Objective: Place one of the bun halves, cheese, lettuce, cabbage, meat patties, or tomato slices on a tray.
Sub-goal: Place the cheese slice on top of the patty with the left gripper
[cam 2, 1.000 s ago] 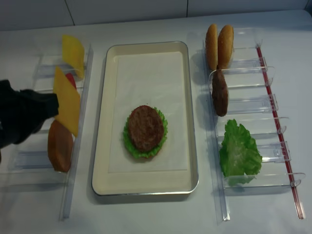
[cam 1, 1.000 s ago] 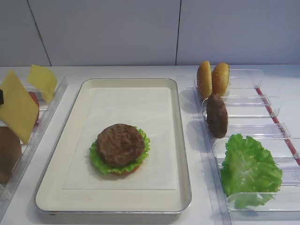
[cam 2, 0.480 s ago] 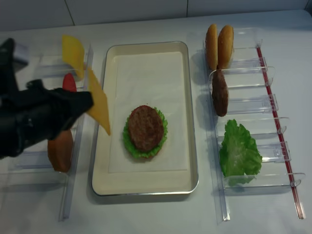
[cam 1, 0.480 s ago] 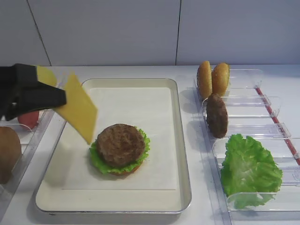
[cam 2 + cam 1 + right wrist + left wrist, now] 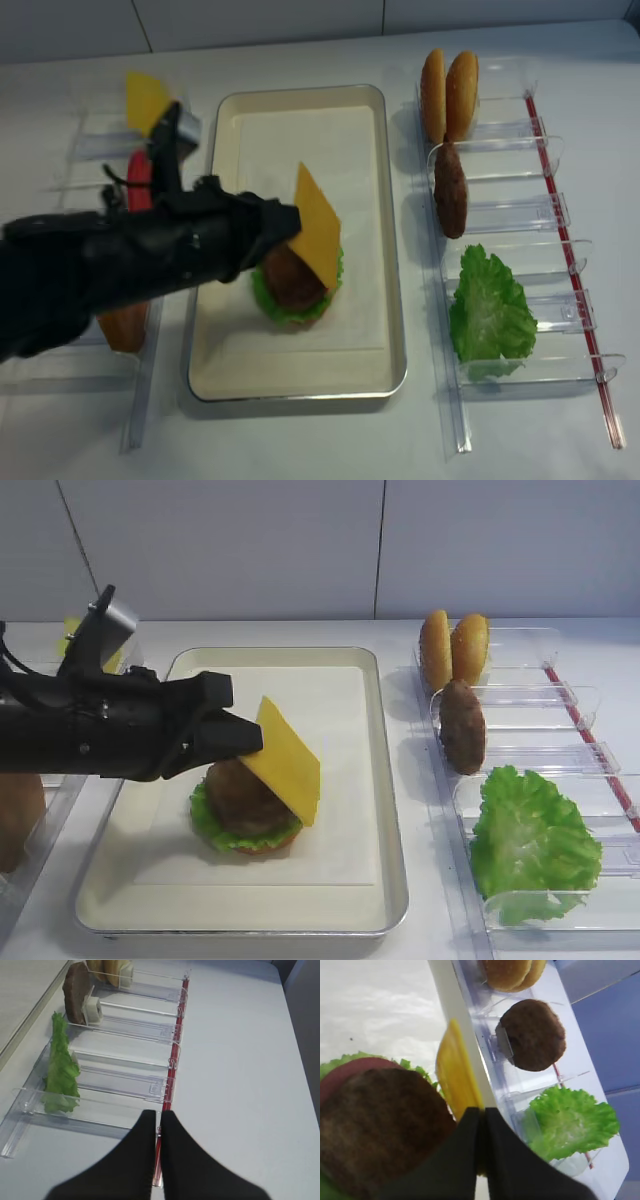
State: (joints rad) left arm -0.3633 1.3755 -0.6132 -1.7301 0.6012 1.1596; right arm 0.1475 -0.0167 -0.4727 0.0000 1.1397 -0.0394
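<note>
My left gripper is holding the orange-yellow cheese slice. It will let go of the slice on top of the meat patty (image 5: pixel 299 261) (image 5: pixel 387 1122) in the silver-rimmed tray.
My left gripper (image 5: pixel 250 742) is shut on one corner of the orange-yellow cheese (image 5: pixel 287 762) slice. The slice hangs tilted over the right side of a meat patty (image 5: pixel 236 796). That patty lies on lettuce (image 5: pixel 214 831) in the silver-rimmed tray (image 5: pixel 396 860). From above, the cheese (image 5: pixel 318 228) covers part of the patty (image 5: pixel 288 281). The left wrist view shows the cheese (image 5: pixel 455 1077) edge-on between the shut fingers, beside the patty (image 5: pixel 380 1120). My right gripper (image 5: pixel 159 1115) is shut and empty over the right rack's red strip.
The clear rack on the right holds two bun halves (image 5: pixel 455 648), a standing meat patty (image 5: pixel 463 725) and a lettuce leaf (image 5: pixel 530 845). The left rack holds a paler yellow slice (image 5: pixel 145 100), a tomato slice (image 5: pixel 138 170) and a brown bun half (image 5: pixel 122 325), partly behind my left arm.
My left arm has carried the cheese rightward from the left rack, over the tray rim, to above the patty. The right gripper has not moved.
</note>
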